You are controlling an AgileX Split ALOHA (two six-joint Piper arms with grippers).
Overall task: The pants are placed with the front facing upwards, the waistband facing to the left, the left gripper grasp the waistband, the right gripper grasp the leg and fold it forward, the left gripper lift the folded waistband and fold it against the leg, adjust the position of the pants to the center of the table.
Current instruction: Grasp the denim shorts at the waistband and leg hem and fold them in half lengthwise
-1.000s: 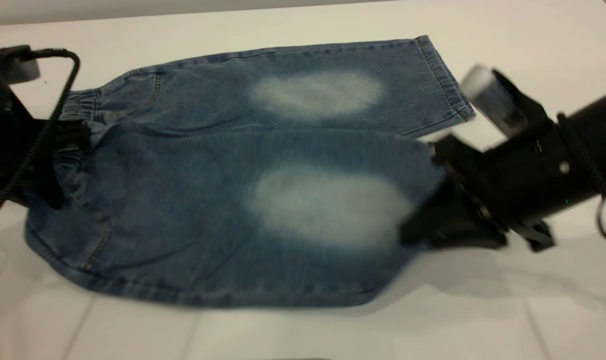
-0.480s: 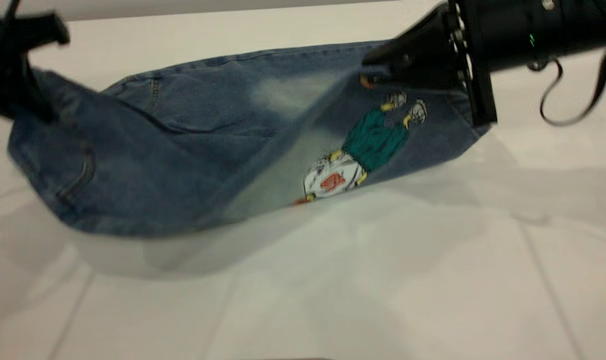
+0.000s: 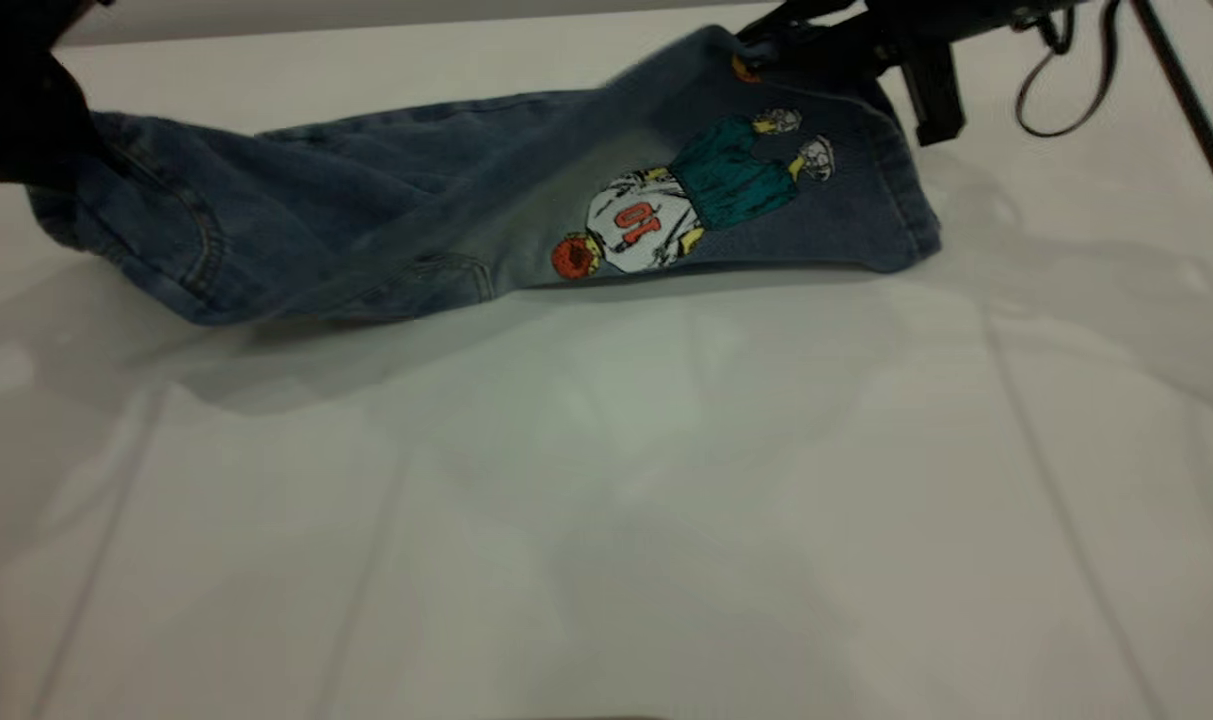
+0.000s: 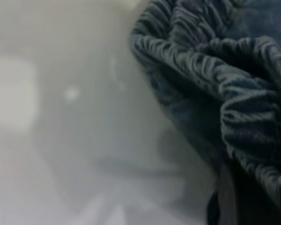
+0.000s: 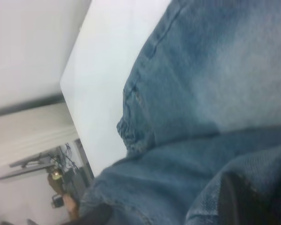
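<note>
The robot's left gripper should release the waistband, now held slightly raised, on the waist end of the pants [image 3: 132, 146], just short of the far edge of the table.
The blue denim pants [image 3: 366, 230] lie along the far side of the table [image 3: 606, 500], folded lengthwise, the near leg turned over onto the far one. The turned side shows an embroidered basketball player [image 3: 666, 210]. At the far left my left gripper [image 3: 61, 145] is shut on the ruched waistband [image 4: 234, 70], holding that end slightly raised. At the far right my right gripper [image 3: 766, 40] is shut on the leg hem, raised well clear of the table. The right wrist view is partly filled with denim [image 5: 215, 79], and cloth hides both sets of fingertips.
A loose black cable loop [image 3: 1066, 80] hangs from the right arm. The table's far edge [image 3: 416, 20] runs just behind the pants. A wide white stretch of table lies in front of them.
Both grippers have carried the near leg up and away over the far leg. The faded front oval has turned under and the embroidered figure has come into view.
</note>
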